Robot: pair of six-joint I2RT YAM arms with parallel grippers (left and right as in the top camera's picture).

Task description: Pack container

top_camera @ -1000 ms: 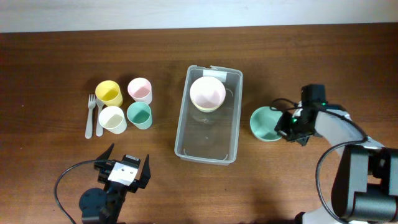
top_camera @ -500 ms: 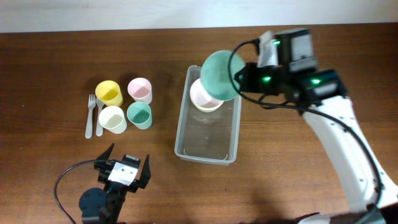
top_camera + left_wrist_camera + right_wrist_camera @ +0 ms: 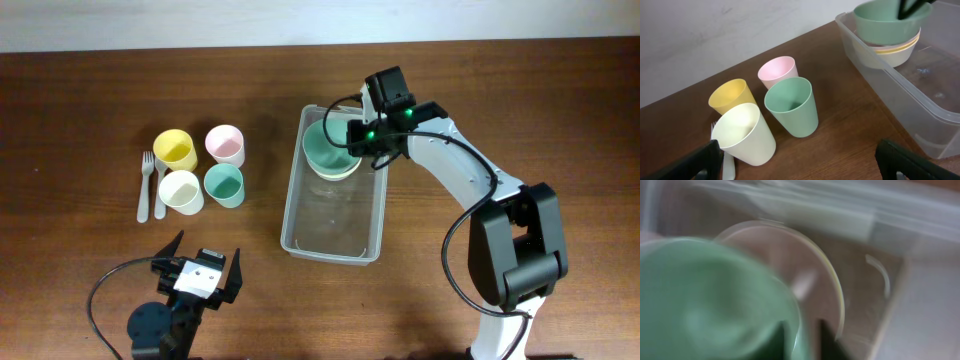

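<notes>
My left gripper is to go to the yellow cup next and close on its rim [image 3: 155, 147] [image 3: 709, 102], on the side beside the fork.
The clear plastic container [image 3: 330, 245] lies in the middle of the table. My right gripper [image 3: 358, 133] has opened around the rim of a green bowl [image 3: 327, 150] and is letting it go in the container's far end, on a stack of pale bowls [image 3: 890, 52]. In the blurred right wrist view the green bowl [image 3: 705, 295] covers part of a pink bowl [image 3: 790, 265], with my right gripper [image 3: 805, 340] astride the green rim. My left gripper [image 3: 203, 255] is open and empty near the front edge, and shows open in its wrist view [image 3: 797, 160].
Left of the container stand a yellow cup [image 3: 175, 150], a pink cup [image 3: 225, 144], a cream cup [image 3: 181, 189] and a green cup [image 3: 224, 185]. A fork [image 3: 145, 185] and a spoon [image 3: 160, 190] lie at their left.
My right gripper lifted the green bowl from the table right of the container, carried it left over the rim and lowered it onto the pink bowl. The left arm has not moved.
</notes>
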